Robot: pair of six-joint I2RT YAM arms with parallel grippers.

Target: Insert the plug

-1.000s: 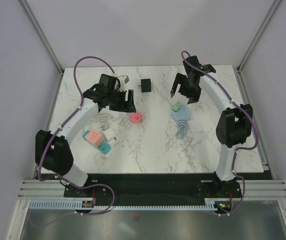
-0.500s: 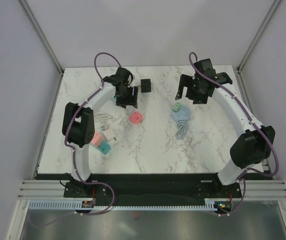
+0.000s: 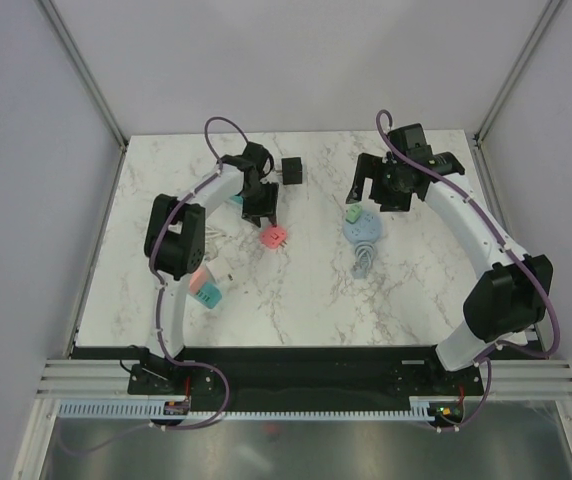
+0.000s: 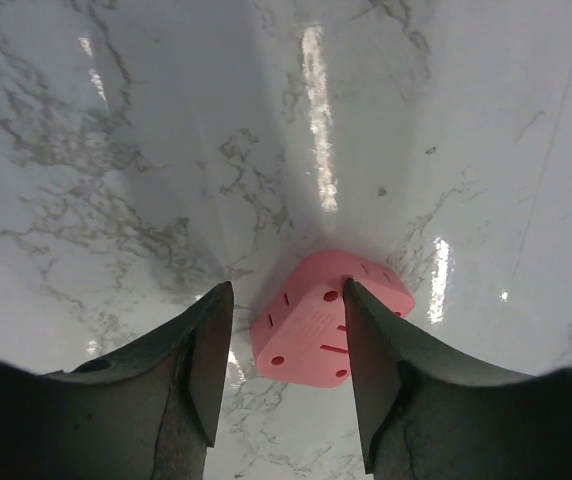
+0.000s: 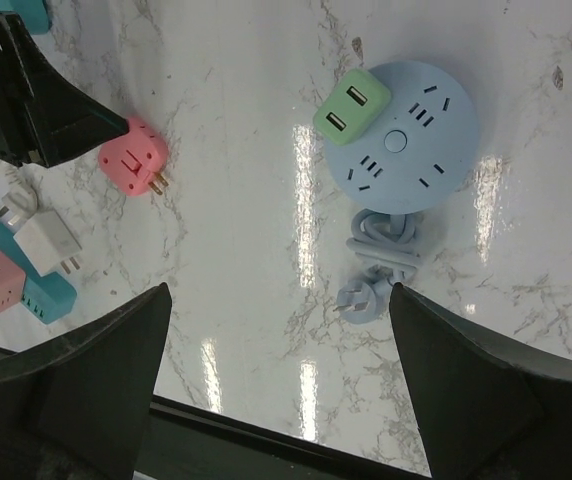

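Note:
The pink plug cube is crooked with its prong side toward one finger, so my left gripper needs to open, turn and grab the cube's sides (image 4: 388, 285) next to its prongs.
A pink plug cube (image 4: 326, 315) lies on the marble table (image 3: 296, 290); its metal prongs (image 5: 156, 182) show in the right wrist view. My left gripper (image 4: 287, 286) hangs just over the pink plug cube (image 3: 274, 237) with the jaws partly closed. The cube sits partly under the right finger and reaches out past it, with a gap on the left side. A round blue power strip (image 5: 401, 140) carries a green USB adapter (image 5: 352, 108) and a coiled cord. Above the blue power strip (image 3: 364, 230), my right gripper (image 3: 371, 186) is wide open and holds nothing.
A black cube (image 3: 291, 170) sits behind the left gripper. A pink-and-teal socket block (image 3: 204, 286) and a white charger (image 5: 51, 240) lie at the left. The strip's cord ends in a blue plug (image 5: 358, 298). Frame posts and walls surround the table.
The left arm has swung right and come down over the pink cube, and its jaws have narrowed. The right arm shifted slightly and stays wide open.

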